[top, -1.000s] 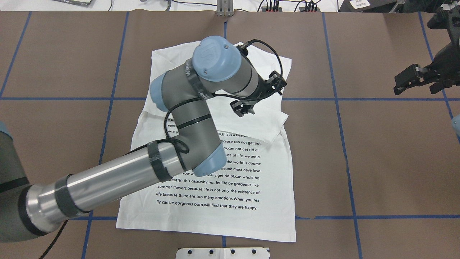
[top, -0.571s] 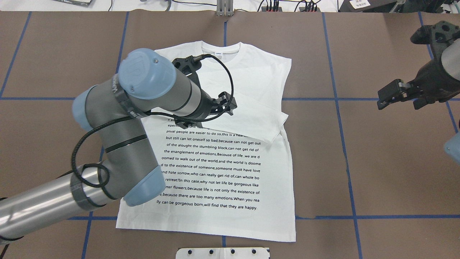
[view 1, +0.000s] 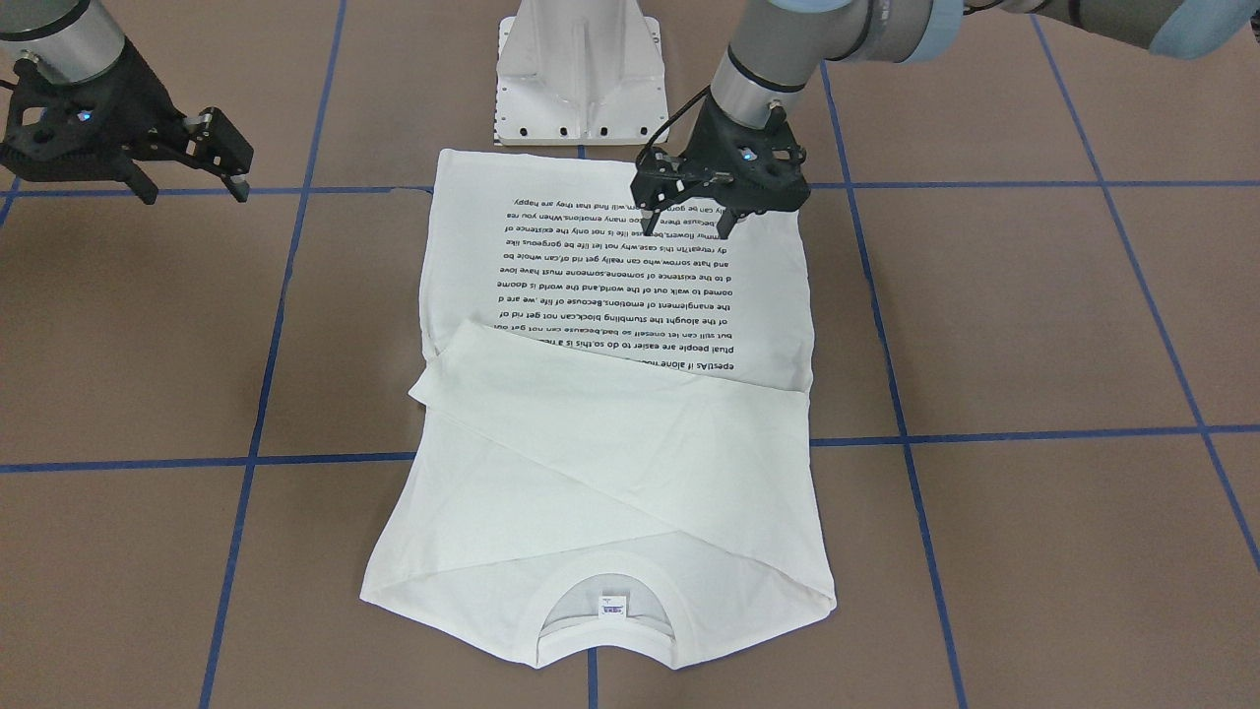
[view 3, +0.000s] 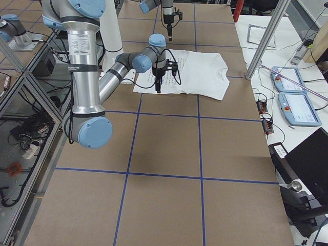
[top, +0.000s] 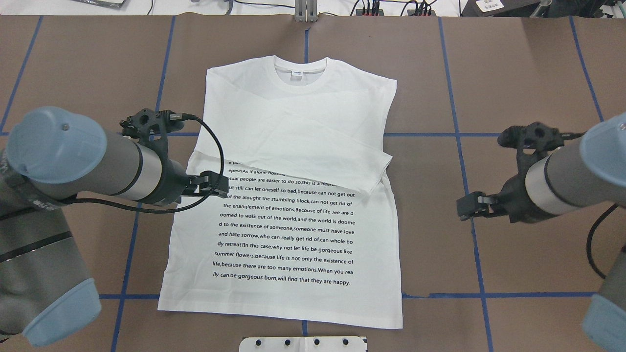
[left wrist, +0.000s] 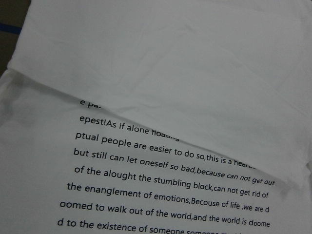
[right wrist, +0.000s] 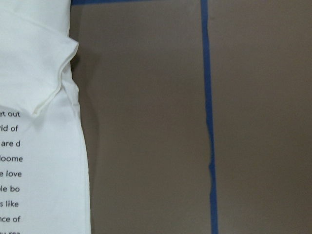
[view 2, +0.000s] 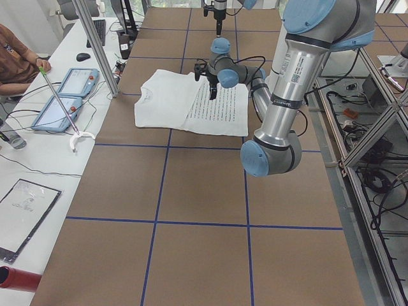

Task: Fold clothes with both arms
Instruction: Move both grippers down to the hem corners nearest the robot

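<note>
The robot's right gripper will next move to the white shirt's hem corner (view 1: 454,159) on the side where the cuff sticks out, and close there.
The white shirt (top: 293,220) lies flat on the brown table, collar (top: 301,73) at the far side, printed text facing up. Both sleeves are folded across the chest, and one cuff (top: 379,171) sticks out at the right edge. In the front-facing view the shirt (view 1: 610,443) shows the collar label nearest the camera. My left gripper (top: 215,186) hovers open and empty over the shirt's left edge, also seen in the front-facing view (view 1: 689,226). My right gripper (top: 467,208) hovers open and empty over bare table, to the right of the shirt. Neither wrist view shows its own fingers.
The white pedestal base (view 1: 581,79) stands just behind the shirt's hem. Blue tape lines (top: 459,146) grid the brown table. An aluminium post (view 2: 95,44) and control tablets (view 2: 64,95) stand on the operators' side, where a person sits.
My left arm has swung back from above the shirt's chest to its left edge, leaving the sleeve folded. My right arm has come in from the far right towards the shirt.
</note>
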Motion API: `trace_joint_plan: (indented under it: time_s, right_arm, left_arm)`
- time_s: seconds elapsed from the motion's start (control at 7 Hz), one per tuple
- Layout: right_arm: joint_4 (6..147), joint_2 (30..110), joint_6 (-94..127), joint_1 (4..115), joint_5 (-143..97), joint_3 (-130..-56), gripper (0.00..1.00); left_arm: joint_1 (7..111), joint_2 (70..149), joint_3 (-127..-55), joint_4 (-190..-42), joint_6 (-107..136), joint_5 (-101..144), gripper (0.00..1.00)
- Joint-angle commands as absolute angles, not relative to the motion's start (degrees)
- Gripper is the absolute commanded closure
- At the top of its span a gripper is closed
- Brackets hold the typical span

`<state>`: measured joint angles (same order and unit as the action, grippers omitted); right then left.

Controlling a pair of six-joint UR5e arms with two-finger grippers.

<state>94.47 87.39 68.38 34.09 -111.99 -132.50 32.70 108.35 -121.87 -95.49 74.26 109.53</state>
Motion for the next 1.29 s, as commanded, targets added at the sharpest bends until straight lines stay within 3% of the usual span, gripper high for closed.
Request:
trace_joint_plan:
  time_s: [0.0,0.29,0.43,1.14]
  right_arm:
    - [91.67,86.93,84.91,17.39,-99.99,-132.72,0.00]
    - [91.58,84.22,92.68,8.21,-94.76,-129.93,0.00]
    - [91.93,78.63,95.16,5.91,-93.62,-124.77,0.00]
    - [91.58,77.52,95.71,4.31,-92.72,-119.72,0.07]
  left_arm:
    - [32.70,101.98,-124.01,-97.45,71.81,109.42,0.00]
    - [32.52,97.14,-123.49,-104.73,71.98,109.42,0.01]
    - [32.00,96.25,-123.40,-105.11,72.07,109.42,0.00]
    - [31.90,96.33,-123.49,-105.12,72.33,109.34,0.01]
